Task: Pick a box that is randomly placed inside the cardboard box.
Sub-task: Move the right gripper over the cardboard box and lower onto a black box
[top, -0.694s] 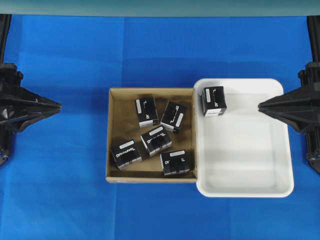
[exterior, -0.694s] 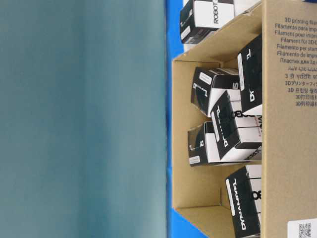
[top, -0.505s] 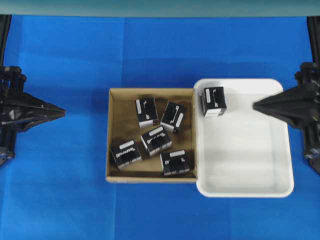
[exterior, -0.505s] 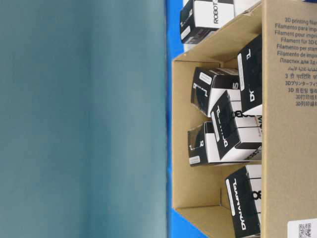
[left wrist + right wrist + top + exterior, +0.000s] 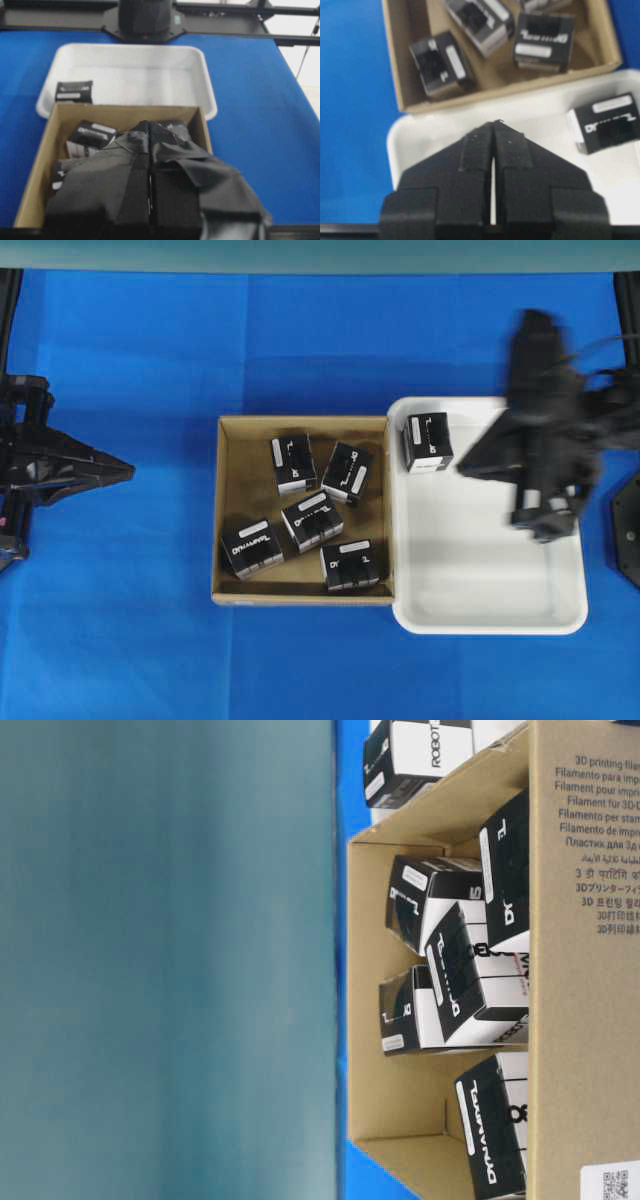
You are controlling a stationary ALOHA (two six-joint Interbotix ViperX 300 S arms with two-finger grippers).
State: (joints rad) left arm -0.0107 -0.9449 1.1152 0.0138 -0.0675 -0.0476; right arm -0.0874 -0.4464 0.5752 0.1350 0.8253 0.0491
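Observation:
Next, I close my right gripper on the long sides [image 5: 313,520] [image 5: 479,21] of the middle black box in the cardboard box, with one finger next to its white label.
The cardboard box [image 5: 228,502] sits mid-table and holds several small black boxes with white labels, among them one at the back [image 5: 293,462], one in the middle [image 5: 312,520] and one at the front [image 5: 351,565]. A look-alike box [image 5: 428,442] lies in the white tray. My right gripper [image 5: 465,468] is shut and empty, blurred, above the tray beside that box. In the right wrist view its tip [image 5: 493,123] hangs over the tray near the cardboard box's wall [image 5: 400,65]. My left gripper [image 5: 128,470] is shut and empty, left of the cardboard box; its tip also shows in the left wrist view [image 5: 149,125].
The white plastic tray [image 5: 480,610] adjoins the cardboard box's right wall. Blue cloth covers the table all round. The table-level view shows the cardboard box's printed wall [image 5: 585,1020] close up. The right arm's base [image 5: 145,20] stands beyond the tray.
My right arm has swung in from the right edge to above the tray, tip near the box there. My left gripper has crept slightly right. The boxes have not moved.

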